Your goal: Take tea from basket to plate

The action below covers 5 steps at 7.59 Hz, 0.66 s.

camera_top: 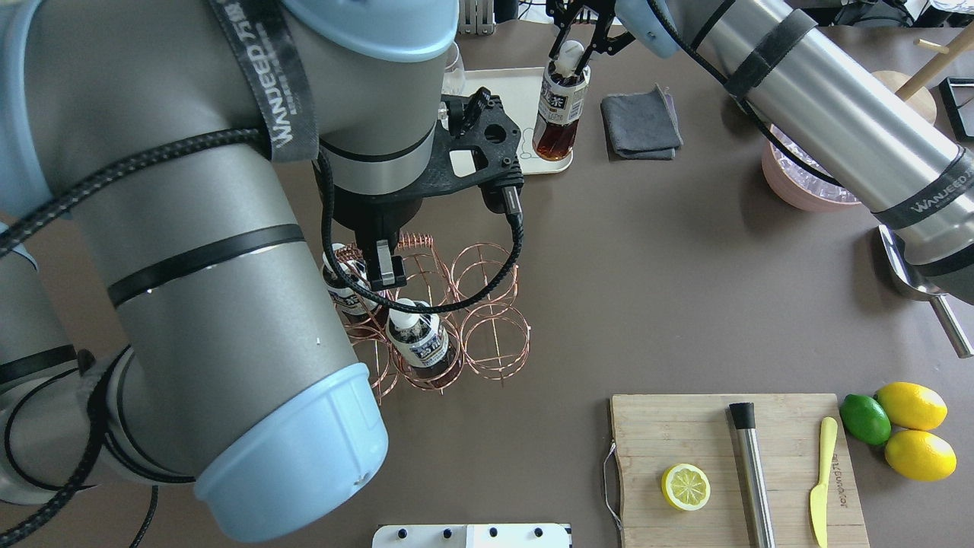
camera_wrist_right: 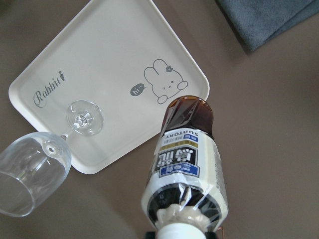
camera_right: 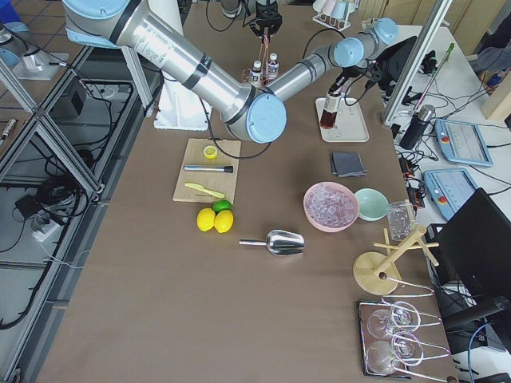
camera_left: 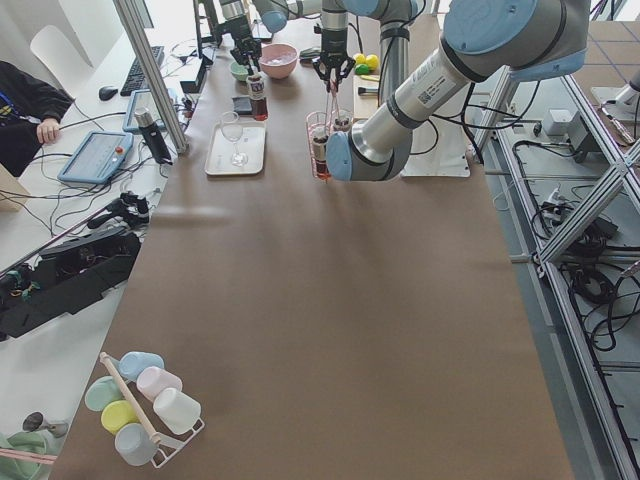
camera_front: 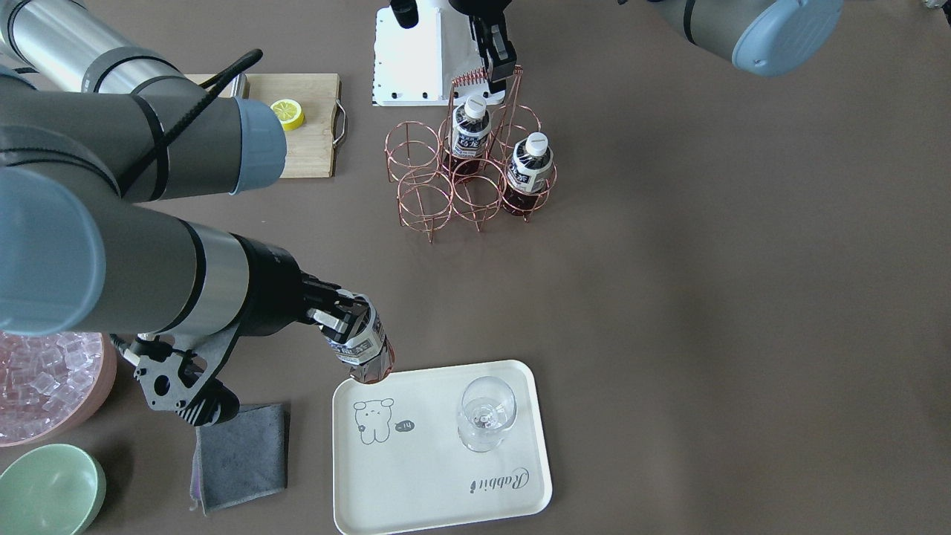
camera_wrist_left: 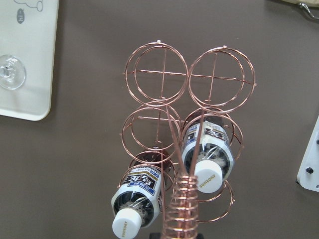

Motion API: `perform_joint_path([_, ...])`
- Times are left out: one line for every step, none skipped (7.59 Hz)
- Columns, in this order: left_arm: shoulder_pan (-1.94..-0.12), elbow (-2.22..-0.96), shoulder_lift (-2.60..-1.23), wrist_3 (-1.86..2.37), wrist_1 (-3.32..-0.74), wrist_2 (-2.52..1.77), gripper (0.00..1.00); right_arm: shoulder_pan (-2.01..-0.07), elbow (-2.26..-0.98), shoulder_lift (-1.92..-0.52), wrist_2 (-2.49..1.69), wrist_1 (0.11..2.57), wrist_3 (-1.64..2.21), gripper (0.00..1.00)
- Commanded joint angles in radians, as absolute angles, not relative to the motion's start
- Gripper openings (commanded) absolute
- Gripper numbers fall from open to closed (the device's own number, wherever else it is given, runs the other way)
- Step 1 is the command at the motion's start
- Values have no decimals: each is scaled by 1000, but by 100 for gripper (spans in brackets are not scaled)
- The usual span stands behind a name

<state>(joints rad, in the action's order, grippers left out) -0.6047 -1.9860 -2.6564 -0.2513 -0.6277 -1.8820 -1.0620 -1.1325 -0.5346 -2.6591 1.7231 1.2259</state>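
Next, I let go of the tea bottle with my right gripper on the small grey bubble [camera_front: 401, 433] [camera_wrist_right: 135, 86] next to the rabbit drawing on the plate.
My right gripper [camera_front: 338, 316] is shut on a tea bottle [camera_front: 362, 343] near its cap and holds it tilted, its bottom at the corner of the cream plate [camera_front: 416, 483] by the rabbit drawing. The bottle [camera_wrist_right: 187, 169] and plate [camera_wrist_right: 109, 64] show in the right wrist view. The bottle does not rest on the plate but hangs above it. Two more tea bottles [camera_front: 469, 130] [camera_front: 529, 167] stand in the copper wire basket [camera_front: 453, 182]. My left gripper [camera_front: 496, 67] is shut on the basket's coiled handle [camera_wrist_left: 183, 204].
A clear glass [camera_front: 487, 416] stands on the plate. A grey cloth [camera_front: 241, 453], a pink bowl of ice [camera_front: 44, 394] and a green bowl [camera_front: 48, 490] lie beside the plate. A cutting board [camera_top: 685, 434] with a lemon slice [camera_top: 685, 487] sits nearer the robot.
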Motion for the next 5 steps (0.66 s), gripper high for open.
perform_joint_path([-696, -2019, -2665, -343, -559, -1922, 0, -1071, -1022, -523, -2649, 1607, 1196, 0])
perform_joint_path([-739, -2025, -2668, -407, -519, -1925, 0, -1071, -1000, -512, -2632, 1573, 1197, 0])
perform_joint_path([-776, -2026, -2672, -467, -464, -1924, 0, -1071, -973, -479, -2608, 1539, 1197, 0])
perform_joint_path([-793, -2045, -2675, -513, -419, -1919, 0, -1065, -936, -450, -2580, 1487, 1195, 0])
perform_joint_path([-840, -2054, -2668, -610, -375, -1917, 0, -1049, -918, -446, -2563, 1433, 1195, 0])
